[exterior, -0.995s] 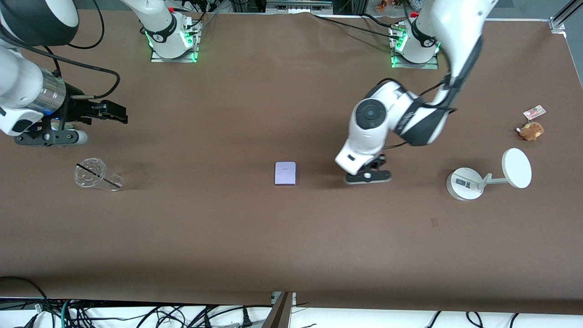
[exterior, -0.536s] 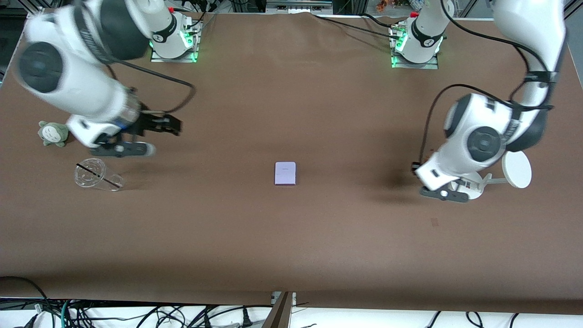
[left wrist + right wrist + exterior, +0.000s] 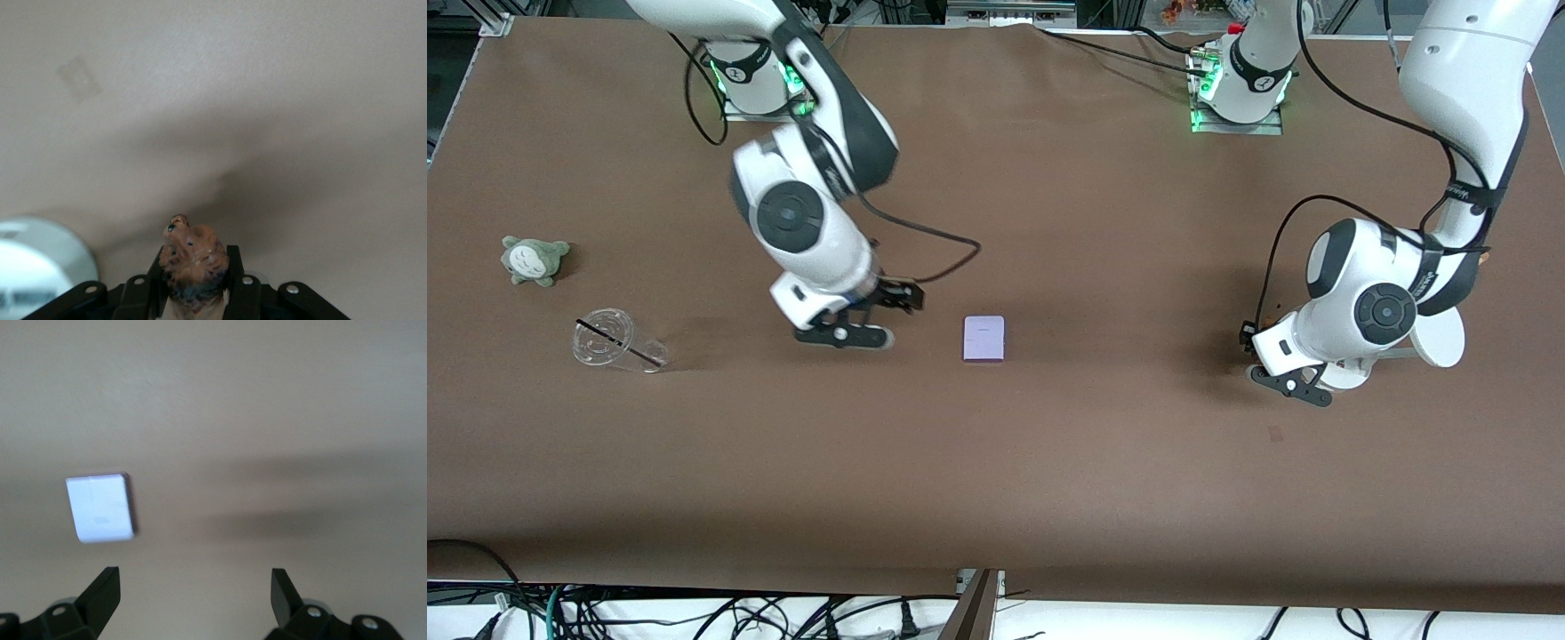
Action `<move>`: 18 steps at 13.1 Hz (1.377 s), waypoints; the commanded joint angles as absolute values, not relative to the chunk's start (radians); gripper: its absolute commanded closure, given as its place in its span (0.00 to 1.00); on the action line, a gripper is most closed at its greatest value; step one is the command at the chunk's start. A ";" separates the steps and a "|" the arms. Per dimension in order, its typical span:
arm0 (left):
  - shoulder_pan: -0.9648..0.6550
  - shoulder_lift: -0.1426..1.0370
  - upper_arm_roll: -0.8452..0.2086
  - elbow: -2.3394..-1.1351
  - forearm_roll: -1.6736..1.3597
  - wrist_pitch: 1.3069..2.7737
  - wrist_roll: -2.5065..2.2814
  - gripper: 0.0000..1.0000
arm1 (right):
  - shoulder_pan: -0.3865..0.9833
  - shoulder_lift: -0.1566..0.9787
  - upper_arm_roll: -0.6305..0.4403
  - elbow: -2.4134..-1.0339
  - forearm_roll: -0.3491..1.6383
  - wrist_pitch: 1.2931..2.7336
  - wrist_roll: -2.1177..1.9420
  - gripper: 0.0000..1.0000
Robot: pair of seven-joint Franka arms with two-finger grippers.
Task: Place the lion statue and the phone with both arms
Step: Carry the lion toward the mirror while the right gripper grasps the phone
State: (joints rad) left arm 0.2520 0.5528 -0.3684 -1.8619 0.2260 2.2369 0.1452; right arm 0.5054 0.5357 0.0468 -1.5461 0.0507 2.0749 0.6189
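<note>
Next, my left gripper lets go of the lion statue on the bare table (image 3: 1254, 358) (image 3: 187, 260) next to the white stand's base, facing outward.
The phone (image 3: 984, 338) is a pale lavender slab lying flat at the table's middle. It also shows in the right wrist view (image 3: 100, 508). My right gripper (image 3: 898, 300) is open and empty, low over the table beside the phone, toward the right arm's end; in its wrist view (image 3: 193, 577) the phone lies off to one side of the jaws. My left gripper (image 3: 195, 267) is shut on the lion statue (image 3: 193, 253), an orange-brown figurine with a dark mane. In the front view the left gripper (image 3: 1249, 336) hangs low over the table beside the white stand.
A white stand with a round base (image 3: 1343, 373) and a disc (image 3: 1440, 342) sits under the left arm; its base edge shows in the left wrist view (image 3: 33, 263). A grey-green plush (image 3: 534, 259) and a tipped clear cup with a straw (image 3: 615, 342) lie at the right arm's end.
The right arm swung from its end of the table in to the phone. The left arm moved from the middle toward the white stand, then settled a little lower.
</note>
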 commanded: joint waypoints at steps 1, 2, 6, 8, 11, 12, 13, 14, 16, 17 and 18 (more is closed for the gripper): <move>0.282 0.560 -0.380 -1.878 0.230 2.273 0.213 1.00 | 0.552 0.636 0.037 -1.522 0.063 2.211 0.664 0.00; 0.278 0.560 -0.380 -1.876 0.232 2.273 0.215 1.00 | 0.557 0.670 0.037 -1.516 0.061 2.250 0.663 0.00; 0.285 0.568 -0.379 -1.875 0.259 2.275 0.242 0.99 | 0.627 0.791 0.037 -1.456 0.054 2.360 0.663 0.00; 0.284 0.571 -0.379 -1.875 0.264 2.275 0.242 0.97 | 0.658 0.848 0.032 -1.407 0.052 2.393 0.661 0.00; 0.284 0.578 -0.379 -1.873 0.264 2.281 0.244 0.96 | 0.686 0.906 0.028 -1.352 -0.006 2.396 0.658 0.00; 0.284 0.583 -0.379 -1.875 0.265 2.301 0.245 0.96 | 0.689 0.913 0.028 -1.350 -0.038 2.396 0.654 0.00; 0.285 0.584 -0.379 -1.876 0.265 2.307 0.247 0.96 | 0.692 0.922 0.028 -1.350 -0.057 2.396 0.652 0.00; 0.285 0.586 -0.379 -1.876 0.265 2.309 0.253 0.96 | 0.693 0.926 0.028 -1.348 -0.063 2.398 0.655 0.00; 0.285 0.592 -0.379 -1.876 0.265 2.309 0.253 0.96 | 0.695 0.940 0.028 -1.348 -0.064 2.425 0.655 0.00; 0.285 0.592 -0.379 -1.876 0.265 2.309 0.253 0.87 | 0.695 0.946 0.028 -1.348 -0.064 2.442 0.655 0.00; 0.287 0.592 -0.379 -1.876 0.265 2.309 0.253 0.53 | 0.693 0.951 0.028 -1.348 -0.064 2.456 0.655 0.09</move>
State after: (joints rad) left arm 0.2708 0.5899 -0.3684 -1.8740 0.2395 2.2968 0.2381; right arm 0.6831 0.9249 0.0382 -1.3781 -0.0537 2.4313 0.6527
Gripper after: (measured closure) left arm 0.630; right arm 0.004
